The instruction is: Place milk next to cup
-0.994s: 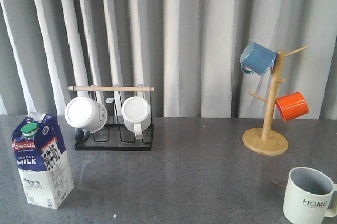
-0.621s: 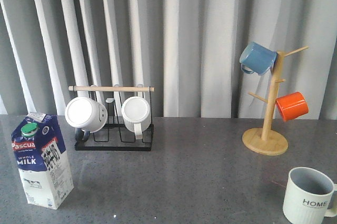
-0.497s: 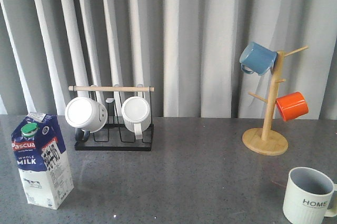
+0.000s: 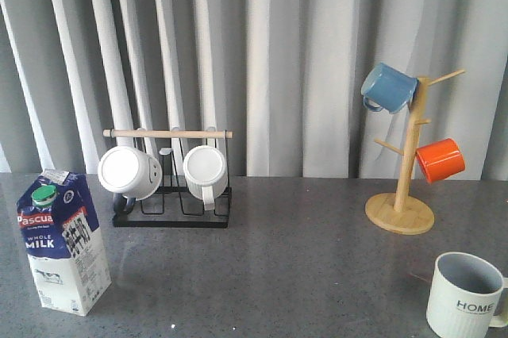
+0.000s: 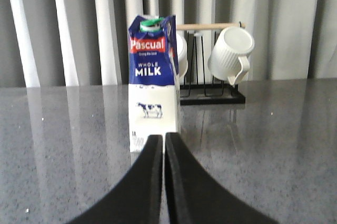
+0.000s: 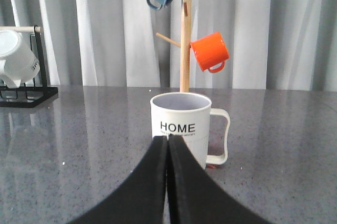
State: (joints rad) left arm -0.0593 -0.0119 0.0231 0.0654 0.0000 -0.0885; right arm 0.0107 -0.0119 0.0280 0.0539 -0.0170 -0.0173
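Observation:
Next, my right gripper goes to the handle [image 4: 505, 282] [image 6: 226, 135] of the off-white HOME cup and closes there.
The milk [image 4: 62, 243] is a tall blue-and-white carton with a green cap, standing upright at the table's front left. It also stands straight ahead of my left gripper [image 5: 163, 139], which is shut and empty, short of the carton [image 5: 154, 84]. The cup [image 4: 468, 294], an off-white mug with "HOME" lettering, sits at the front right. My right gripper [image 6: 168, 141] is shut and empty just in front of that cup [image 6: 181, 124], whose handle points right. Neither gripper shows in the front view.
A black wire rack [image 4: 171, 207] with a wooden bar holds two white mugs [image 4: 129, 172] at the back left. A wooden mug tree [image 4: 401, 211] at the back right carries a blue mug [image 4: 388, 88] and an orange mug [image 4: 440, 160]. Grey curtains hang behind the table.

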